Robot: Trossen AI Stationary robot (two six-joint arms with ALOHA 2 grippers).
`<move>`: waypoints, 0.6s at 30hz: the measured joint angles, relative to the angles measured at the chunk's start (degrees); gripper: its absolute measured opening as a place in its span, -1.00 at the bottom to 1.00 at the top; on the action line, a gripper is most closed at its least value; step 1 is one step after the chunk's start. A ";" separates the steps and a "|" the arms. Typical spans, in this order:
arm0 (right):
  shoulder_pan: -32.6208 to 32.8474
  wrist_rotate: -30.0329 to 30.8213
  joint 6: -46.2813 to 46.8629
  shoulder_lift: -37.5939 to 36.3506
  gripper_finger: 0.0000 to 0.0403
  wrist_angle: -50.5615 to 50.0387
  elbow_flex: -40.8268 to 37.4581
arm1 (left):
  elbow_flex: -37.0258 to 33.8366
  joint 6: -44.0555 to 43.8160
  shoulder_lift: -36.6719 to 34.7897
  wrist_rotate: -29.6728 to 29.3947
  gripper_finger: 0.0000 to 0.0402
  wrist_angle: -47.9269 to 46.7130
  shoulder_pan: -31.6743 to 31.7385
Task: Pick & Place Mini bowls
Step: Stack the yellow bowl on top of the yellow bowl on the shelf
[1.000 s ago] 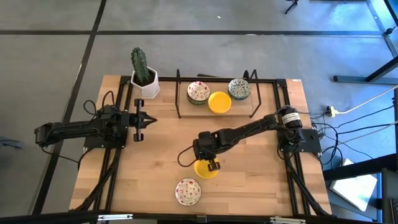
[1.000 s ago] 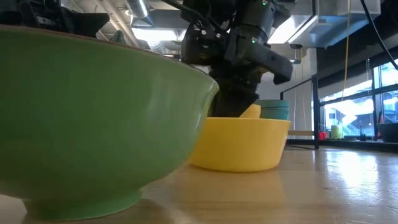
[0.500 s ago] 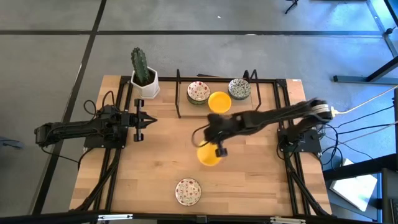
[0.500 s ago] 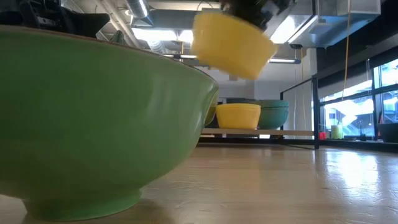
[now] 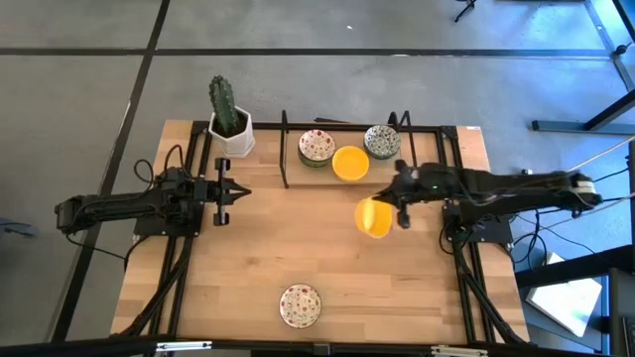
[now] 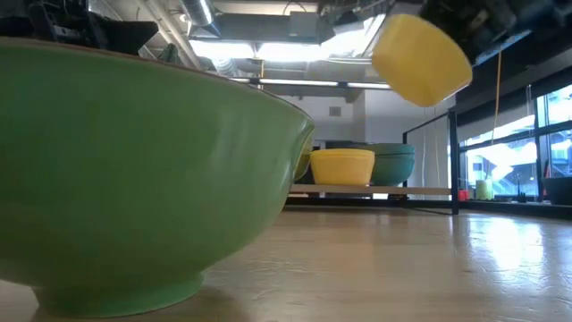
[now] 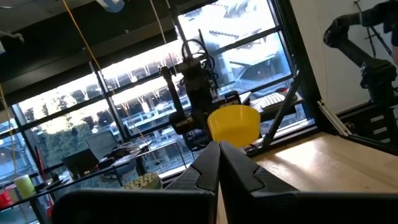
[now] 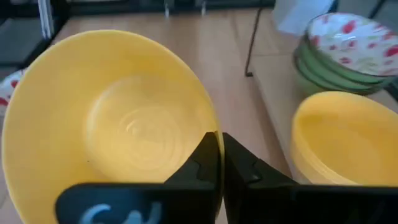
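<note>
The robot's right gripper will set the plain yellow mini bowl, now hanging in front of the wire rack, down inside the yellow bowl on the wire rack [image 5: 352,169] [image 8: 353,135].
My right gripper [image 5: 400,205] is shut on a plain yellow mini bowl [image 5: 374,217], which hangs in the air in front of the wire rack [image 5: 286,164]; the low view shows that bowl [image 6: 420,58] high and tilted. On the rack stand a red-speckled bowl stack [image 5: 317,147], a yellow bowl [image 5: 349,163] and a grey-green patterned bowl [image 5: 382,142]. Another red-speckled bowl [image 5: 300,305] rests on its base near the table's front edge. My left gripper [image 5: 233,191] waits shut at the table's left. My right gripper holds the yellow bowl by its rim [image 8: 210,127], pinched with one finger [image 8: 204,158] inside the bowl and the other outside. It comes at the bowl from the table's right side. The bowl is lifted clear of the table and tilted.
A white pot with a cactus [image 5: 230,124] stands at the far left corner beside the rack. Black frame rails [image 5: 466,288] run along both sides of the table. Bare wood [image 5: 298,238] lies between the rack and the near bowl.
My right gripper has lifted the yellow bowl off the middle of the table and carried it up, toward the right edge and the rack. The bowl, which stood flat on the wood, now hangs clear and tipped.
</note>
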 joint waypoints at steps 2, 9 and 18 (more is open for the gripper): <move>-0.61 -0.97 0.57 -4.72 -0.98 1.42 -2.60 | 0.00 0.00 0.00 0.00 -0.98 0.00 0.00; -0.84 -1.53 3.37 -17.21 -0.99 5.05 -10.57 | 0.00 0.00 0.00 -0.02 -0.98 0.00 0.00; -0.84 5.95 10.11 -21.86 -0.99 8.41 -17.84 | 0.00 -0.02 0.00 -0.04 -0.98 -0.44 0.01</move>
